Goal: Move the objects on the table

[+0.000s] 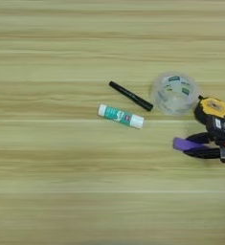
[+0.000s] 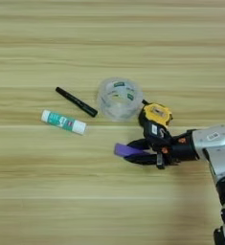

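Note:
The purple block, now just over the wooden table, will be put down by my right gripper on the bare wood (image 1: 113, 147) just in front of the white glue stick.
A flat purple block (image 2: 125, 150) (image 1: 183, 144) sits between the two black fingers of my right gripper (image 2: 131, 151) (image 1: 190, 145), which is shut on it, just over the wooden table (image 2: 47, 191). The silver forearm (image 2: 214, 143) comes in from the right. A white glue stick with a green label (image 1: 120, 116) (image 2: 63, 122) lies to the left of the gripper. Behind it a slim black marker pen (image 1: 130, 95) (image 2: 76, 101) lies at a slant.
A clear roll of tape (image 1: 174, 93) (image 2: 119, 98) lies behind the gripper, close to the yellow-and-black tape measure (image 2: 156, 116) (image 1: 211, 108). Bare wood stretches to the left and toward the front.

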You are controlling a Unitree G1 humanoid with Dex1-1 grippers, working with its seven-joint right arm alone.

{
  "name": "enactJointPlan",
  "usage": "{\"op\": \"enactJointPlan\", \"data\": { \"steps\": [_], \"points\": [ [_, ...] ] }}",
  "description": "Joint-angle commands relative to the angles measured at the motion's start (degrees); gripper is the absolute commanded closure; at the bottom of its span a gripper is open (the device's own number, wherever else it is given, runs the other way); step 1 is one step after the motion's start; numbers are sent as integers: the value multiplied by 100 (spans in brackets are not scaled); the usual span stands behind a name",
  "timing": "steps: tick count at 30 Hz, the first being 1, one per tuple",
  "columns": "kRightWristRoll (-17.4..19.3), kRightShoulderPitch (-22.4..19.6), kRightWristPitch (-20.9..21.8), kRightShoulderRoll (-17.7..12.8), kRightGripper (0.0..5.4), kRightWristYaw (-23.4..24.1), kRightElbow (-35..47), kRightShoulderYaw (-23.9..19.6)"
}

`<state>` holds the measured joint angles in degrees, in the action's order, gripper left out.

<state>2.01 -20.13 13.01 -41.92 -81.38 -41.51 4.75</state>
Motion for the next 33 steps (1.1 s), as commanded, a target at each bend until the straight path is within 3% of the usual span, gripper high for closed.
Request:
{"op": "enactJointPlan", "data": {
  "steps": [1,11,17,22,25,33],
  "points": [
    [63,-285,39,-96,398,212,188,-95],
    [844,-158,-376,95,398,229,1643,-559],
    [1156,36,-822,215,399,311,2701,-557],
    [1082,126,-961,456,399,476,3092,-334],
    [894,59,-948,667,399,654,3062,-118],
    [804,-110,-985,1100,399,1002,3019,100]
  ]
}}
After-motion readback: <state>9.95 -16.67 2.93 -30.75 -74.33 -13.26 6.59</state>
